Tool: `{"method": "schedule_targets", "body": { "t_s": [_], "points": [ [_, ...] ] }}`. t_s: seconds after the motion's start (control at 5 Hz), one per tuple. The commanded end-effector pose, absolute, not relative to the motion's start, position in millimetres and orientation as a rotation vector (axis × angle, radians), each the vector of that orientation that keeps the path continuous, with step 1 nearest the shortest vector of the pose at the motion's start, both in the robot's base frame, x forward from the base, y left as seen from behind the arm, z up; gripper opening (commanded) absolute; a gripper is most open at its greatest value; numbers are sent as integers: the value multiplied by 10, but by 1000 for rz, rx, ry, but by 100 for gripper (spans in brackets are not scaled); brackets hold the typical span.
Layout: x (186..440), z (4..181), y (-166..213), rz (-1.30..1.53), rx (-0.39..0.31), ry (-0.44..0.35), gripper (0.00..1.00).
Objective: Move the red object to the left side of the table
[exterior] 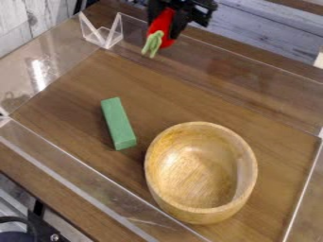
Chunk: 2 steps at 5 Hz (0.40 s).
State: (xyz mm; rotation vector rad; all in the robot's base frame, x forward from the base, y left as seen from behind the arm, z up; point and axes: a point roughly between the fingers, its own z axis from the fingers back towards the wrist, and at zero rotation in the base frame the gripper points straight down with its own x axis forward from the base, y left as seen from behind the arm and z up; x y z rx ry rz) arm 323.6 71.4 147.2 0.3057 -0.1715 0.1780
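Next, my gripper sets the red object down between the green block and the small acrylic stand [102, 65].
The red object [158, 30] hangs in the air near the back of the table [240, 90], a small red piece with a yellow-green stem pointing down. My gripper [164, 26] is shut on the red object from above, its dark body partly cut off by the frame's top edge. The object is well above the tabletop, left of the middle and close to the far acrylic wall.
A green rectangular block [119, 124] lies at the left centre of the table. A wooden bowl [201, 171] stands at the front right. Clear acrylic walls edge the tabletop, with a small acrylic stand [101, 30] at the back left corner.
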Motion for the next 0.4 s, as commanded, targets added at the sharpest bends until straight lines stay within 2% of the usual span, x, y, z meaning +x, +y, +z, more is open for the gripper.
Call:
{"method": "schedule_targets", "body": {
  "t_s": [0.0,0.2],
  "points": [
    [3252,1591,944,305,323,-210,0],
    [3274,1530,1092,304,327,-199,0]
  ]
}}
